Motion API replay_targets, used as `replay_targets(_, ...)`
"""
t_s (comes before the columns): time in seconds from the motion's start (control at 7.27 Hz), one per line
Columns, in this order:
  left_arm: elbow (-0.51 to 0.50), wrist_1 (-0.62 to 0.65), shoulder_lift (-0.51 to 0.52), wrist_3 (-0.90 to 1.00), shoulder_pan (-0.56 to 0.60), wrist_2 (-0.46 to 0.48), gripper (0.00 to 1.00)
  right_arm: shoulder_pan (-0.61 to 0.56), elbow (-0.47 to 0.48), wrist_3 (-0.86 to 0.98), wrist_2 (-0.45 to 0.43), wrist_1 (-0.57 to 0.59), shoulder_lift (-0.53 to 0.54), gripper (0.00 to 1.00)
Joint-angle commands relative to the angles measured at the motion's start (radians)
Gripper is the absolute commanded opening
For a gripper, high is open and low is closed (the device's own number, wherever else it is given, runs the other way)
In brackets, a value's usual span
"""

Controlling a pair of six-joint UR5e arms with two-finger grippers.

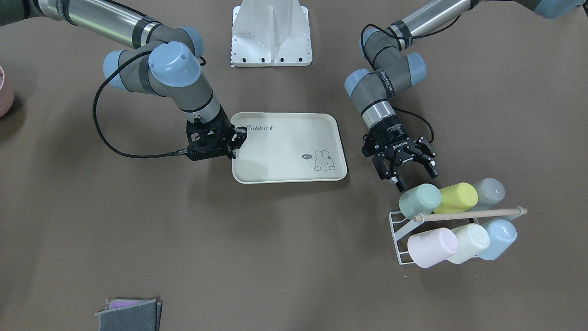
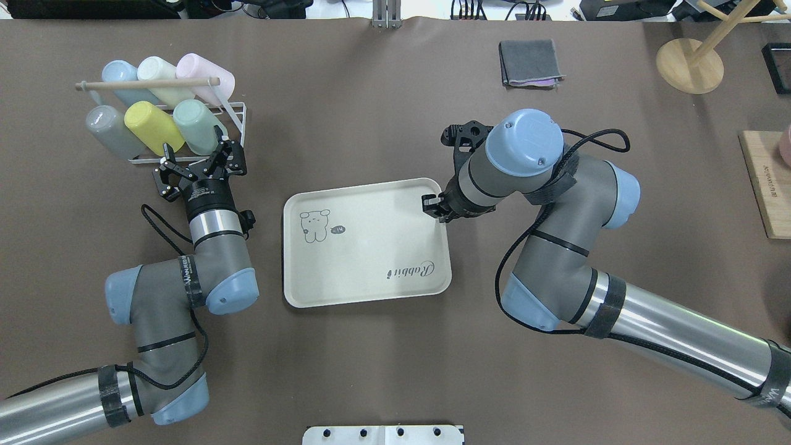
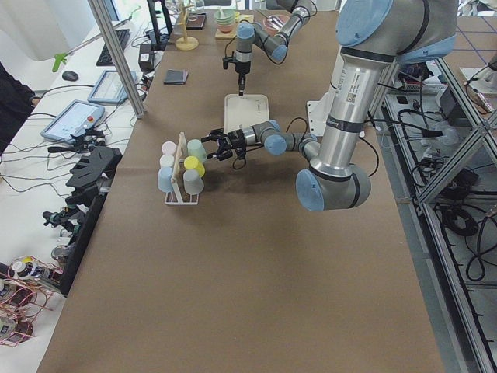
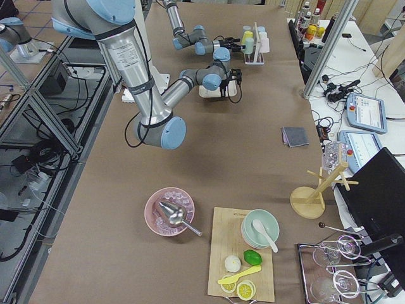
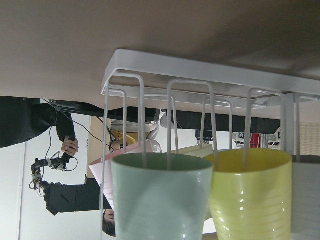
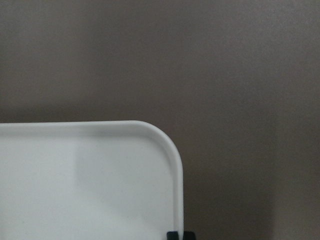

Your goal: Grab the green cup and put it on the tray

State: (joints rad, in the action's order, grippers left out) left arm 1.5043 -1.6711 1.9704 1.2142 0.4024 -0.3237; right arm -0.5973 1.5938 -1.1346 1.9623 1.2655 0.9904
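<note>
The robot's right gripper will release the cream tray flat on the open table straight out from the white bracket [image 1: 276,155].
The green cup [image 1: 419,200] stands upside down on a white wire rack [image 1: 398,230], at the end of the row nearest the tray; it also shows in the overhead view [image 2: 196,125] and fills the lower left of the left wrist view [image 5: 160,195]. My left gripper [image 1: 417,180] is open and empty, its fingers [image 2: 224,150] just short of the cup's base and spread either side of it. The cream tray [image 1: 289,147] with its "Rabbit" script lies flat mid-table [image 2: 364,247]. My right gripper [image 1: 236,138] is shut on the tray's rim near a corner [image 6: 172,145].
The rack also holds a yellow cup [image 1: 457,197], a grey cup [image 1: 489,191], and pink [image 1: 432,247], cream [image 1: 468,242] and blue [image 1: 500,238] cups under a wooden rod [image 1: 468,214]. A folded grey cloth [image 2: 530,62] and a wooden stand [image 2: 689,65] are at the far side.
</note>
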Motion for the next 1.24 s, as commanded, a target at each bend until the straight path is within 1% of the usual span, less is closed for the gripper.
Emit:
replay_targets(0.0, -0.038, -0.001, 0.027, 0.002, 0.018, 0.0, 0.98, -0.006, -0.031, 0.007, 0.0, -0.003, 0.002, 0.0)
replay_targets(0.28, -0.067, -0.001, 0.065, 0.036, 0.033, 0.0, 0.98, -0.006, -0.04, 0.007, 0.001, -0.003, 0.007, 0.0)
replay_targets(0.69, -0.093, -0.001, 0.065, 0.036, 0.042, 0.0, 0.97, -0.007, -0.054, 0.003, 0.001, -0.005, 0.014, 0.0)
replay_targets(0.83, -0.093, -0.003, 0.064, 0.036, 0.044, 0.0, 0.94, -0.01, -0.055, -0.001, 0.001, -0.005, 0.017, 0.0)
replay_targets(0.96, -0.088, -0.003, 0.064, 0.036, 0.049, 0.0, 0.82, -0.013, -0.055, -0.008, 0.003, -0.005, 0.017, 0.0)
replay_targets(1.1, -0.091, -0.003, 0.064, 0.036, 0.049, 0.0, 0.73, -0.018, -0.057, -0.014, 0.006, -0.003, 0.017, 0.19)
